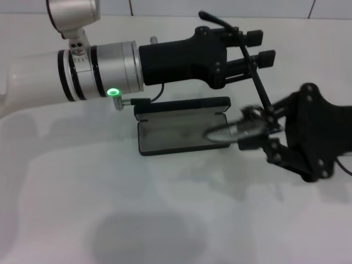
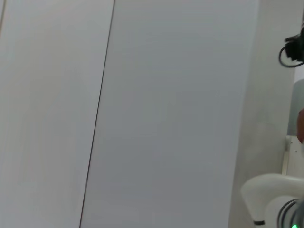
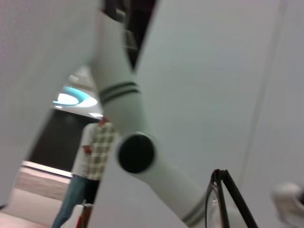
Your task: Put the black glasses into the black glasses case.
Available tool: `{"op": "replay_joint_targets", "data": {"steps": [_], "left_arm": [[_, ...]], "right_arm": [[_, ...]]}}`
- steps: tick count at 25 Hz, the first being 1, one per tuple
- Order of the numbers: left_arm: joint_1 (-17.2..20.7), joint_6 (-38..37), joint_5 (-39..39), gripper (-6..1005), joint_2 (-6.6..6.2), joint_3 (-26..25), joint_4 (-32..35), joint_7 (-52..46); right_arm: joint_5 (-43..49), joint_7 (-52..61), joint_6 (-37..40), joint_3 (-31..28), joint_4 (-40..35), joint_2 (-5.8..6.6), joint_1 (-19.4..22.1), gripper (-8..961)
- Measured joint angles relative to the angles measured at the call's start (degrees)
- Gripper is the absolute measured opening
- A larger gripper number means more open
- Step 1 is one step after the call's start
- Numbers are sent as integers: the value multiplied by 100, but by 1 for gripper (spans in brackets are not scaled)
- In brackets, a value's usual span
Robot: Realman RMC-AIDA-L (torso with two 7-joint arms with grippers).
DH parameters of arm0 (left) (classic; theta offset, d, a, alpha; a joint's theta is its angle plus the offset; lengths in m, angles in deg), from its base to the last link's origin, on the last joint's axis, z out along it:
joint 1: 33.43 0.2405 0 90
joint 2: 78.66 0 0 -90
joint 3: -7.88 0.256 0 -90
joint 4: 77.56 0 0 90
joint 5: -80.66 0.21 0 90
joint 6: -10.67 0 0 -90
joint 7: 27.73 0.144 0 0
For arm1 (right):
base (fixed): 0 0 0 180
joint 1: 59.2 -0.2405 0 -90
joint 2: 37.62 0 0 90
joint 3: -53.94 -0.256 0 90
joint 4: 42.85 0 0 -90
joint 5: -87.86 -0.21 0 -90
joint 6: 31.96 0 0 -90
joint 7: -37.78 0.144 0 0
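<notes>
I will use my right gripper to set the black glasses down on the grey lining of the case, along the case's fold (image 1: pixel 178 119) below the standing lid.
The black glasses case (image 1: pixel 176 132) lies open on the white table in the head view, grey lining up, its lid (image 1: pixel 181 103) standing behind. My right gripper (image 1: pixel 256 132) comes in from the right and is shut on the black glasses (image 1: pixel 225 133). It holds one lens over the case's right end. One slim temple arm (image 1: pixel 254 71) sticks up and back, crossing in front of my left gripper (image 1: pixel 260 47), which hovers open above and behind the case. In the right wrist view part of the glasses' frame (image 3: pixel 214 199) shows.
My white left arm (image 1: pixel 66 69) spans the back left of the table. The right wrist view shows a white arm segment (image 3: pixel 135 152) and a person (image 3: pixel 95 156) far off. The left wrist view shows pale panels and part of a white arm (image 2: pixel 270 190).
</notes>
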Motion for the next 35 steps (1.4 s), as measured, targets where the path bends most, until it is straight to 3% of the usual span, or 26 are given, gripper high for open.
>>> {"op": "replay_joint_targets", "data": {"steps": [5,10,18,23,26,29,35], "left_arm": [[72,-241,-166,485,4,7,-68,430],[170,-361,-266,485,-3,7,-76,752],[187,-356,-268,484,-11,11,-75,865],[342,132,-381,484,-34,-351,-76,991],[505,630,-426,484,-66,-808,-42,1001],[666,777,-427,484,-101,-1170,-17,1008],[981,742,-440,483,-97,-1353,187,974]], "right_arm": [[5,815,-533,1,55,-26,-33,169],[35,1558,-980,14,45,47,-63,172],[77,1705,-1274,50,38,81,-67,178],[635,1713,-1476,24,-501,119,94,181],[1245,1860,-1966,67,-1222,-18,318,183],[1451,2030,-2705,521,-1980,-118,623,185],[1124,2155,-4695,2217,-2839,-128,913,190]]}}
